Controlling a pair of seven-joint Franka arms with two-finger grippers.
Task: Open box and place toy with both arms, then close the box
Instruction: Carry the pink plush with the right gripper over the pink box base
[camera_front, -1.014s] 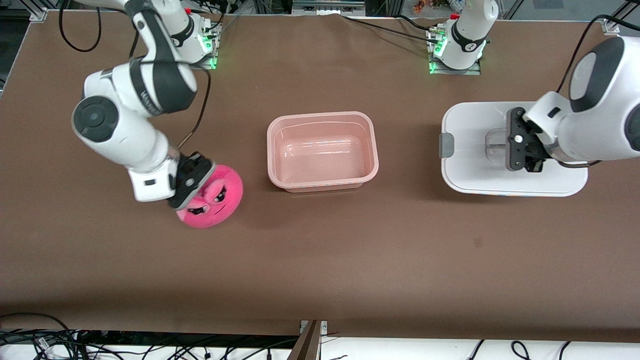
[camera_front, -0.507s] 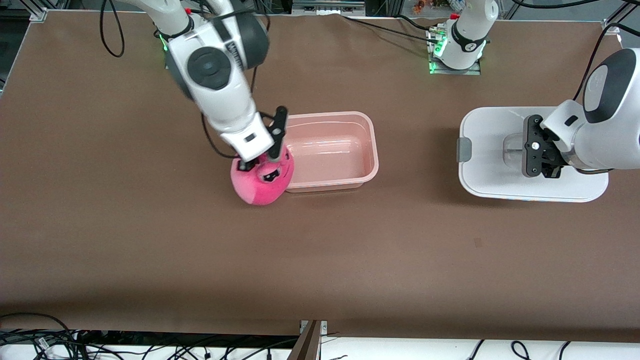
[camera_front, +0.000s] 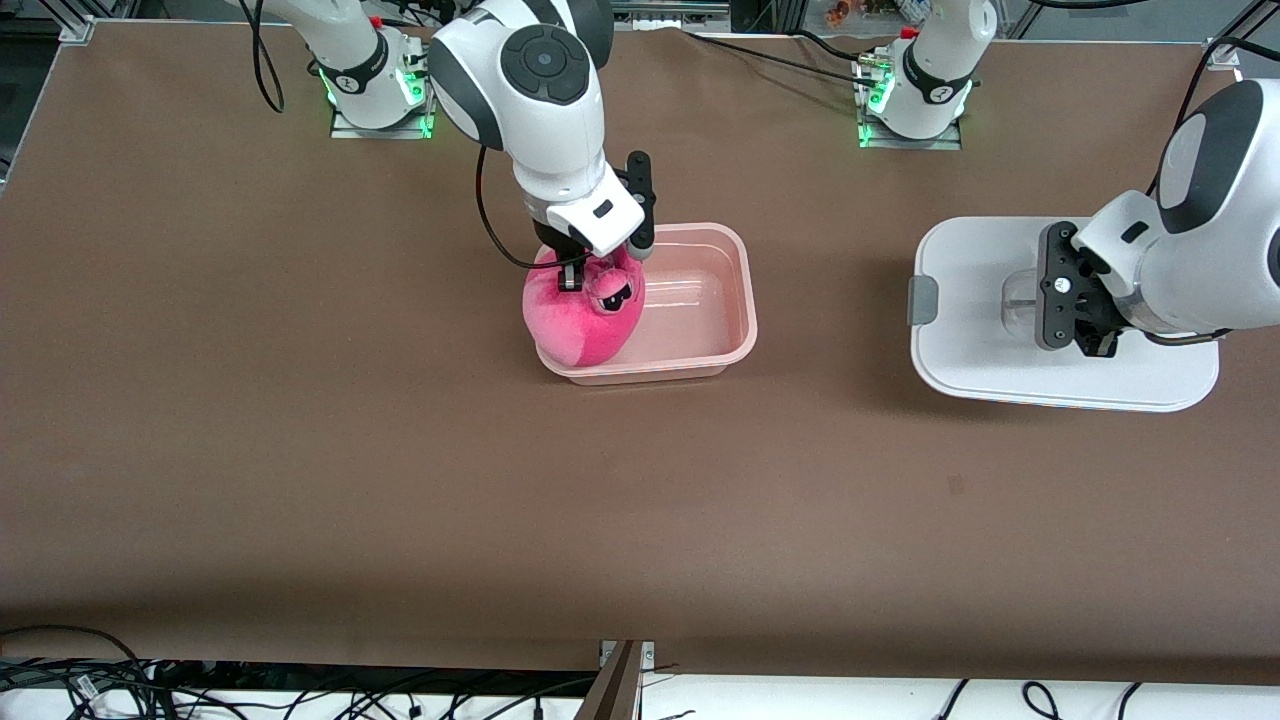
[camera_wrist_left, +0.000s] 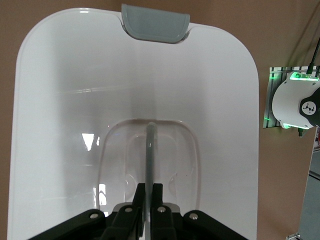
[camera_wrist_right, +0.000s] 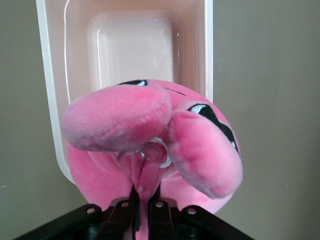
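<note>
Next, my right gripper lets the hot-pink plush toy, now hanging over the box's end, go inside the box (camera_front: 661, 324) (camera_wrist_right: 150, 52), near the side of the box closest to the front camera.
The box (camera_front: 740, 300) is a pale pink tub, standing open at mid-table. My right gripper (camera_front: 592, 278) is shut on a fold of the hot-pink plush toy (camera_front: 580, 325). The toy hangs over the box's end toward the right arm and overlaps the rim there. In the right wrist view the toy (camera_wrist_right: 150, 120) fills the space in front of the right gripper (camera_wrist_right: 142, 197), with the box (camera_wrist_right: 130, 45) under it. My left gripper (camera_front: 1065, 300) is shut on the clear handle of the white lid (camera_front: 980, 370), over the left arm's end of the table. The left gripper (camera_wrist_left: 149, 192) pinches the handle bar (camera_wrist_left: 150, 150).
One grey clip (camera_front: 922, 300) shows on the lid's end facing the box. Both arm bases (camera_front: 375, 75) (camera_front: 915, 95) stand at the table edge farthest from the front camera. Brown tabletop (camera_front: 640, 500) lies bare nearer the front camera.
The right arm has lifted the toy off the table near its own end and carried it over the box. The left arm has shifted the lid slightly toward its own end.
</note>
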